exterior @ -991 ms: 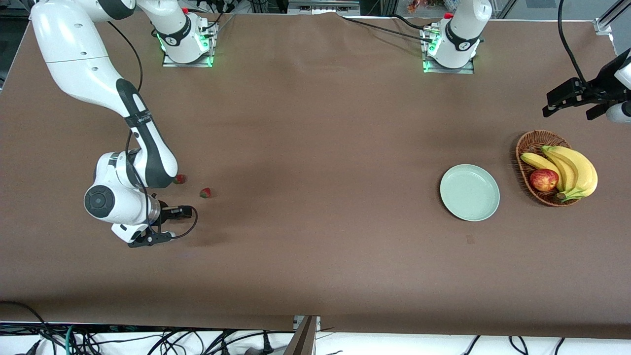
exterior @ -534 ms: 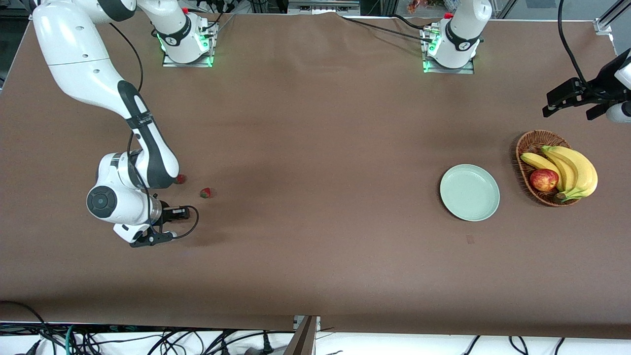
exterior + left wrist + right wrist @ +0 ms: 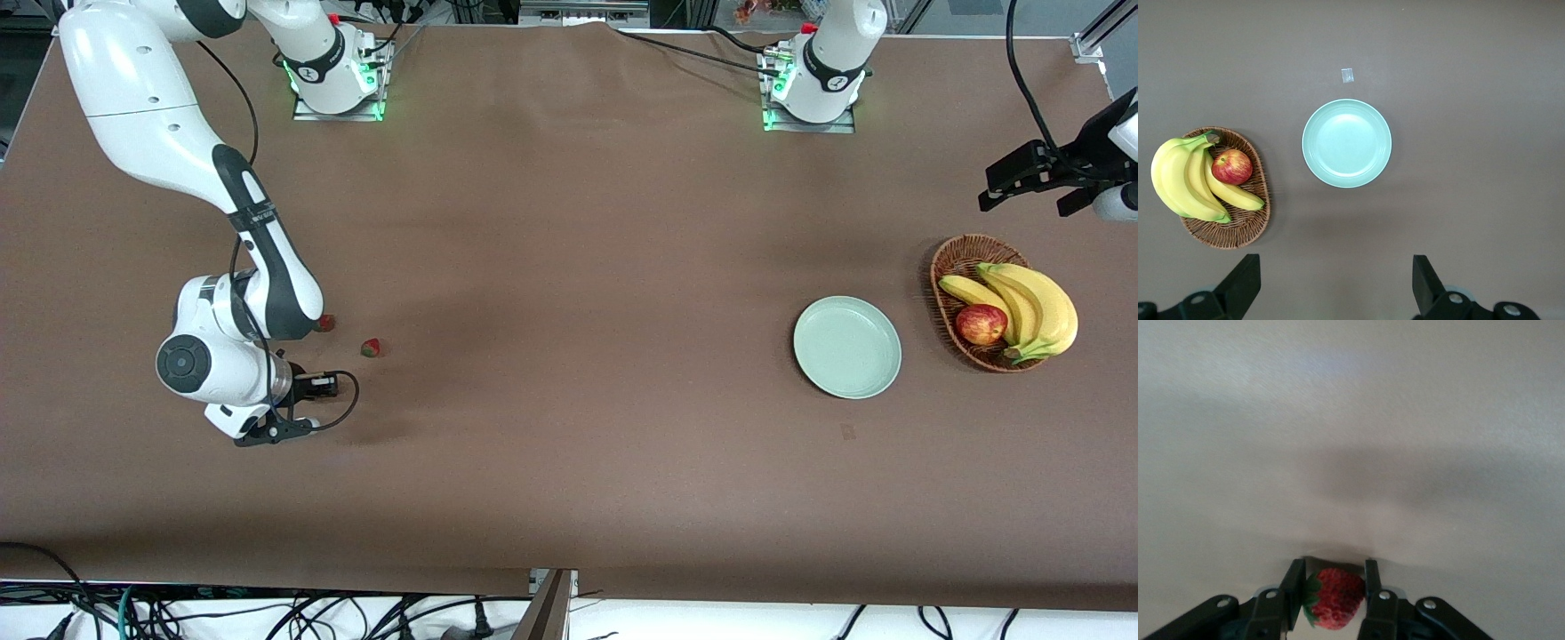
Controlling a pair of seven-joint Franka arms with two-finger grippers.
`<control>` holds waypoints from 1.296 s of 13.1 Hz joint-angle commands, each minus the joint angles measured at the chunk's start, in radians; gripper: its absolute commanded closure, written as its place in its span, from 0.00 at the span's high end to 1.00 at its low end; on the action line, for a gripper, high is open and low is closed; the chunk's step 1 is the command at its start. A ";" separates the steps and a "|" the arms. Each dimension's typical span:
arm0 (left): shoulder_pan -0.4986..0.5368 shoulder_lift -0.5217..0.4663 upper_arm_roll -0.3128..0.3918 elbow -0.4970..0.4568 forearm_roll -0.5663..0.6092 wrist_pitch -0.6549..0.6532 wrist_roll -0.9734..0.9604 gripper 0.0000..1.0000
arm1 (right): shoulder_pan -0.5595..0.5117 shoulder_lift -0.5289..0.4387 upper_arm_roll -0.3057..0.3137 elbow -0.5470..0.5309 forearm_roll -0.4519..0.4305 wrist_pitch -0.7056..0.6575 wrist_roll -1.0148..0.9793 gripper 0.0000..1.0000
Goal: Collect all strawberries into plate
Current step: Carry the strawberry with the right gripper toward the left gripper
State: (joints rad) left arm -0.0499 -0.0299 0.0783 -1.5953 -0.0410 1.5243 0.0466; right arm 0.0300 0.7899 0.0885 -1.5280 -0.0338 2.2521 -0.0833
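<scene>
My right gripper will set the strawberry down on the bare table about a plate's width (image 3: pixel 669 308) short of the plate.
My right gripper (image 3: pixel 274 433) is low over the table at the right arm's end, shut on a strawberry (image 3: pixel 1335 599) that sits between its two fingers (image 3: pixel 1293 593). A second strawberry (image 3: pixel 371 348) lies on the table close by. A third strawberry (image 3: pixel 326 323) is partly hidden by the right arm's wrist. The pale green plate (image 3: pixel 847 348) is empty toward the left arm's end, and it also shows in the left wrist view (image 3: pixel 1347 143). My left gripper (image 3: pixel 1036 182) is open and empty (image 3: pixel 1336 293), held high near the basket, and waits.
A wicker basket (image 3: pixel 956 258) with bananas (image 3: pixel 1036 307) and a red-yellow apple (image 3: pixel 981 324) stands beside the plate, nearer the table's end. A small pale mark (image 3: pixel 848 432) lies on the brown cloth nearer the front camera than the plate.
The right arm's wrist has shifted slightly toward the two loose strawberries. The left arm has not moved.
</scene>
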 commanded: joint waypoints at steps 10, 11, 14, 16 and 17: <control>0.004 -0.005 -0.003 0.014 0.021 -0.018 0.010 1.00 | 0.364 -0.021 0.050 0.146 0.003 -0.031 0.720 0.36; 0.004 -0.005 -0.003 0.012 0.021 -0.018 0.009 1.00 | 0.410 -0.014 0.048 0.160 0.003 -0.007 0.832 0.36; 0.004 -0.005 0.004 0.014 0.021 -0.018 0.007 1.00 | 0.536 0.020 0.048 0.164 0.002 0.188 1.077 0.36; 0.004 -0.005 0.014 0.014 0.012 -0.027 0.006 1.00 | 0.603 0.052 0.045 0.169 -0.002 0.323 1.224 0.36; 0.004 -0.005 0.012 0.014 0.010 -0.042 0.007 1.00 | 0.629 0.072 0.045 0.187 -0.002 0.371 1.278 0.36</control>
State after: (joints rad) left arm -0.0494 -0.0299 0.0906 -1.5952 -0.0410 1.5164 0.0466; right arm 0.6217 0.8162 0.1440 -1.3899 -0.0316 2.5510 1.0982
